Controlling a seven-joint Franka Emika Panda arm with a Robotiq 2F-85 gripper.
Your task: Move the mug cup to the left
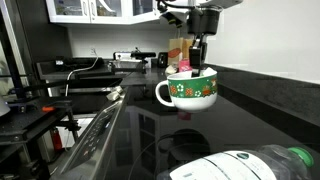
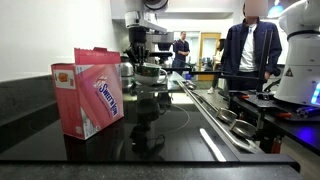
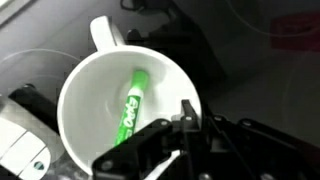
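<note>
Next, I let the mug cup go from my gripper on the black counter (image 1: 203,110) between the pink thing and the white bottle.
The mug cup (image 1: 190,91) is a wide white mug with a green band, a festive pattern and a white handle pointing left. It is held up over the black glossy counter, clear of the surface. In the wrist view I look down into the mug (image 3: 100,95), where a green marker (image 3: 130,105) lies. My gripper (image 1: 196,58) comes down from above and its fingers (image 3: 187,112) are shut on the mug's rim, opposite the handle. The mug and gripper also show far back in an exterior view (image 2: 148,70).
A pink sweetener box (image 2: 88,92) stands on the counter near the camera. A white bottle with a green cap (image 1: 250,165) lies in the foreground. A pink thing (image 1: 184,69) shows just behind the mug. People (image 2: 250,50) stand beyond the counter.
</note>
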